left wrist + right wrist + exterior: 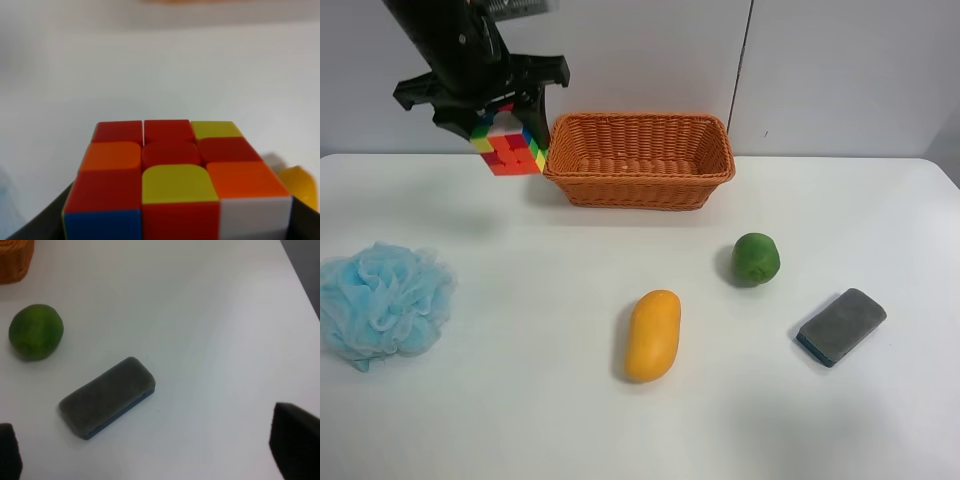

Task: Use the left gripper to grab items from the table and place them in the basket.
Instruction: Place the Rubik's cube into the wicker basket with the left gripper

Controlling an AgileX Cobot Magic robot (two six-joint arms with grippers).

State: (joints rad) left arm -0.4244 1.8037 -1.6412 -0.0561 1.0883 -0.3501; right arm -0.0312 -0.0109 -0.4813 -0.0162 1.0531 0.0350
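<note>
The robot's left gripper will release the multicoloured puzzle cube in the middle of the orange-brown wicker basket [629, 158], near the front side of the basket.
My left gripper [508, 125] is shut on the multicoloured puzzle cube [511, 145] and holds it in the air just beside the end of the orange-brown wicker basket [640, 185]. The cube fills the lower middle of the left wrist view [170, 180]. On the white table [520, 400] lie a yellow-orange mango [652, 335], a round green fruit [756, 258], a grey sponge with a blue base [841, 326] and a light-blue bath pouf [384, 300]. My right gripper [150, 460] is open above the table near the sponge [107, 396] and the green fruit [36, 331].
The basket stands at the back middle of the table against a grey wall. A corner of the basket [15, 260] shows in the right wrist view. The table's edge [300, 275] runs well away from the sponge.
</note>
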